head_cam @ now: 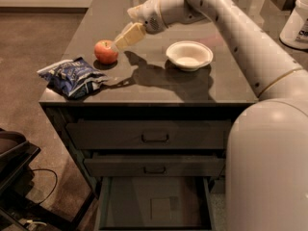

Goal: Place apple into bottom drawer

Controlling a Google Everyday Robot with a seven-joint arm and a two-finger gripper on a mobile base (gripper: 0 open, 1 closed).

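Next, my gripper goes to the sides of the apple (106, 52) behind the blue snack bag and closes there.
The apple (106, 51), small, round and red-orange, sits on the dark countertop (159, 81) at the left. My gripper (117, 43) hangs just to the right of it and slightly above, pointing down and left at it, with nothing in it. The white arm reaches in from the upper right. The bottom drawer (154, 206) is pulled out below the two handled drawer fronts; its flat grey floor shows a faint square mark and holds nothing.
A blue snack bag (72, 76) lies at the counter's front left. A white bowl (189, 55) stands right of the gripper. The robot's white body (269, 167) fills the right side. A dark object and cables (19, 177) sit on the floor at left.
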